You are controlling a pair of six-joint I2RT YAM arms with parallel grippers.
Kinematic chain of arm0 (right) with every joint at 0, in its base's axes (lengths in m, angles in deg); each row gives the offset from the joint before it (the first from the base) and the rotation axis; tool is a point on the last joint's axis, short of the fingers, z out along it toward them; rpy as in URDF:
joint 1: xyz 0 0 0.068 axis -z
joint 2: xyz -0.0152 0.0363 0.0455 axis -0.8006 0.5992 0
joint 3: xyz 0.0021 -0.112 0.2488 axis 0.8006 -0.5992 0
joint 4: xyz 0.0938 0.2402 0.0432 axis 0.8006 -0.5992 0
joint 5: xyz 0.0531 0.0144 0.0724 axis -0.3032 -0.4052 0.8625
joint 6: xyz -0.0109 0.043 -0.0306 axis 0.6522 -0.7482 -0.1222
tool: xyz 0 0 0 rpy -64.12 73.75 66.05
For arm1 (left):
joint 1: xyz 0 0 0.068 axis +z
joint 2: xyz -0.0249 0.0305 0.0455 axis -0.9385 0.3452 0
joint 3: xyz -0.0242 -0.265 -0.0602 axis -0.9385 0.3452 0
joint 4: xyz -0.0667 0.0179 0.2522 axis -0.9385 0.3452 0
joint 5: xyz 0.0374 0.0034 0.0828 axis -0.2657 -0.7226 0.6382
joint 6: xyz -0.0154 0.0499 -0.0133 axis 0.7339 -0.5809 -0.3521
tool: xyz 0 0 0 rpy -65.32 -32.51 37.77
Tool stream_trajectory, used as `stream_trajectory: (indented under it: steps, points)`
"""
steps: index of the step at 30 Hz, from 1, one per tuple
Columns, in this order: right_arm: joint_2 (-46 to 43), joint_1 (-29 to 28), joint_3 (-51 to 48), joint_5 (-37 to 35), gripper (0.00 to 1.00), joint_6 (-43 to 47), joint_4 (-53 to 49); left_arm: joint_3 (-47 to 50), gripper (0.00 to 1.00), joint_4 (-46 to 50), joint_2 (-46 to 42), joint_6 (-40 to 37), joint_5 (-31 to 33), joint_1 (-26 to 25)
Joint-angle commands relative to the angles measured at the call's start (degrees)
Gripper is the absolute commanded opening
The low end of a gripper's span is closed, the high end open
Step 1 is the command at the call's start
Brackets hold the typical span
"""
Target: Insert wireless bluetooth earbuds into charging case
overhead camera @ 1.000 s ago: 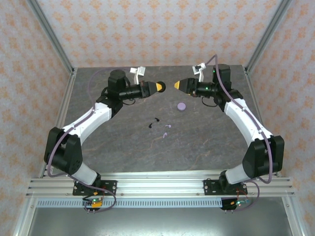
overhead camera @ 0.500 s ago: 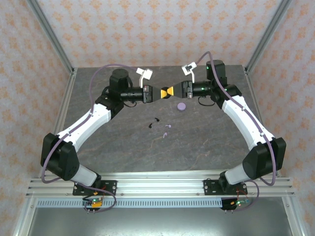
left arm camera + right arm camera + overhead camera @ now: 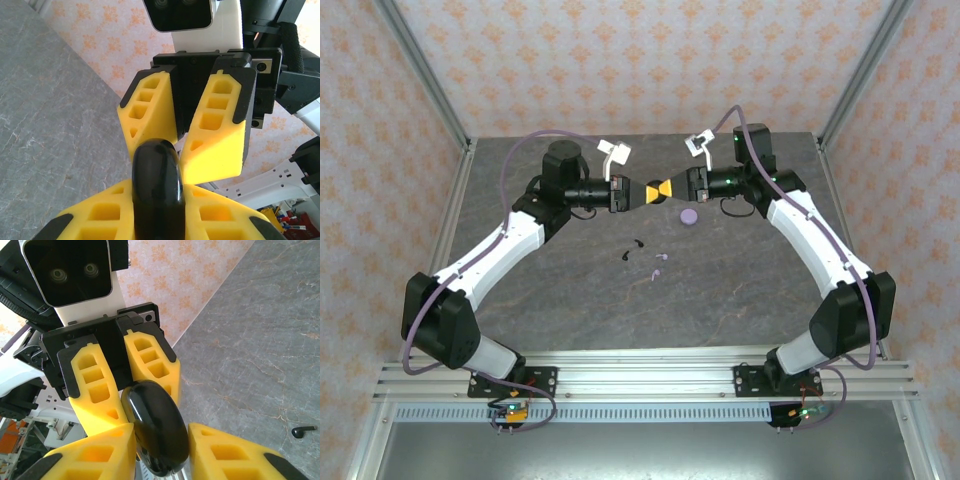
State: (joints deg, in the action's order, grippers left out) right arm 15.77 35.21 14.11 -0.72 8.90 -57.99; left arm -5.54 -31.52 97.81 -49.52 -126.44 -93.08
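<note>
I will hold the black charging case with my right gripper while my left gripper takes its base (image 3: 159,224), because my left gripper's fingers overlap the case's lid seam.
A black oval charging case (image 3: 156,190) hangs in mid-air over the back of the table, and my left gripper (image 3: 653,190) is shut on it. My right gripper (image 3: 668,188) meets it nose to nose. Its yellow fingers (image 3: 100,450) bracket the case's (image 3: 157,430) other end: one pad touches and a thin gap shows at the other. A closed lilac charging case (image 3: 689,215) lies on the table below the right gripper. Two black earbuds (image 3: 638,242) (image 3: 625,256) and two lilac earbuds (image 3: 663,257) (image 3: 656,273) lie loose at mid-table.
The grey stone-look table (image 3: 740,290) is walled by patterned panels and aluminium posts (image 3: 425,75). One black earbud (image 3: 303,431) lies on the table in the right wrist view. Open room stretches along the near half of the table.
The two grippers have come together from apart at the back of the table. The right gripper's fingers have narrowed around the black case that the left gripper holds.
</note>
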Motion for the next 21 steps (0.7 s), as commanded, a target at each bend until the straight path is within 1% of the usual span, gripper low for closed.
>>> stream_trajectory:
  steps: [1,3,6,10,11,13,14,16,17,21]
  points:
    - [-0.2,-1.0,2.3,2.6,0.3,1.1,0.3,-2.2,0.12,0.5,-2.1,-1.7,-1.2,-1.0]
    - [-0.3,-1.0,2.2,2.6,0.29,1.0,0.3,-2.3,0.12,0.9,-2.1,-2.0,-1.1,-1.3]
    - [-0.8,-1.1,1.8,1.7,0.25,-0.6,1.7,-2.6,0.13,1.2,-2.2,-2.0,0.2,-1.6]
    - [-2.9,-1.2,-1.3,-1.8,0.2,-6.4,8.2,-2.5,0.24,1.2,-2.7,-1.2,3.3,-2.0]
    - [-3.3,-1.2,-2.1,-2.4,0.2,-8.0,9.8,-2.4,0.29,1.0,-3.0,-0.7,4.3,-2.0]
    - [-4.1,-1.2,-3.8,-4.0,0.2,-11.7,13.5,-1.5,0.4,-0.1,-3.8,0.3,6.2,-2.0]
    - [-4.4,-1.2,-4.5,-4.9,0.2,-13.1,15.0,-1.1,0.43,-0.3,-4.2,0.5,7.4,-2.0]
    - [-5.0,-1.2,-6.3,-5.9,0.2,-16.5,18.8,0.7,0.47,-3.0,-5.1,1.8,9.3,-2.0]
    - [-5.2,-1.2,-6.8,-6.3,0.2,-17.6,20.0,1.4,0.48,-4.3,-5.4,3.8,10.1,-2.0]
    - [-6.0,-1.2,-8.8,-8.0,0.2,-21.2,23.8,4.0,0.49,-7.2,-6.6,6.0,14.0,-2.0]
